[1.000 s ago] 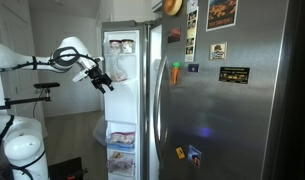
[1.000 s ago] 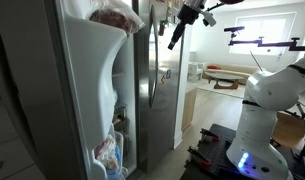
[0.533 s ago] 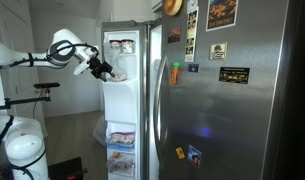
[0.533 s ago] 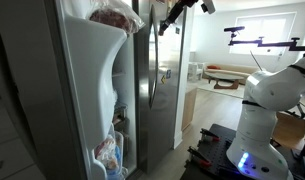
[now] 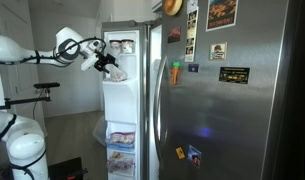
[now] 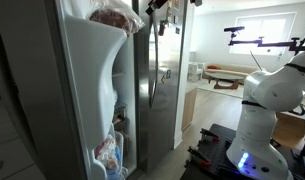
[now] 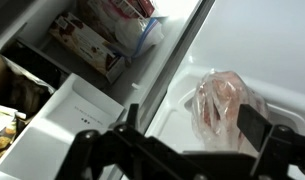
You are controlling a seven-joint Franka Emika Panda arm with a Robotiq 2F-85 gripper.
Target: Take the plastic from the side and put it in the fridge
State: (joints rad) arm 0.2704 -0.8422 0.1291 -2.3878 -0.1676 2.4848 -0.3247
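The plastic's top end (image 5: pixel 111 67) (image 7: pixel 230 137), above its pink contents on the door shelf, is next for my gripper to go to and close on.
The plastic (image 7: pixel 224 105) is a clear bag with pink contents. It lies on the white second shelf of the fridge's open door (image 6: pixel 92 70), and also shows in both exterior views (image 6: pixel 117 15) (image 5: pixel 120 46). My gripper (image 7: pixel 192 125) is open, its dark fingers (image 7: pixel 254 125) spread wide just in front of the bag with the bag framed between them; contact cannot be told. The gripper is below the top of the door in both exterior views (image 5: pixel 108 62) (image 6: pixel 158 5). The stainless fridge (image 5: pixel 232 110) carries magnets and pictures.
Inside the fridge, shelves hold boxes (image 7: pixel 87 45) and a bagged item (image 7: pixel 132 25), with a white bin (image 7: pixel 77 105) below. More bagged food sits in the lower door shelves (image 6: pixel 107 152) (image 5: pixel 120 150). The robot base (image 6: pixel 257 130) stands on a black platform beside the open door.
My gripper has risen and moved in toward the second door shelf, nearing the plastic bag. The bag and the door have not moved.
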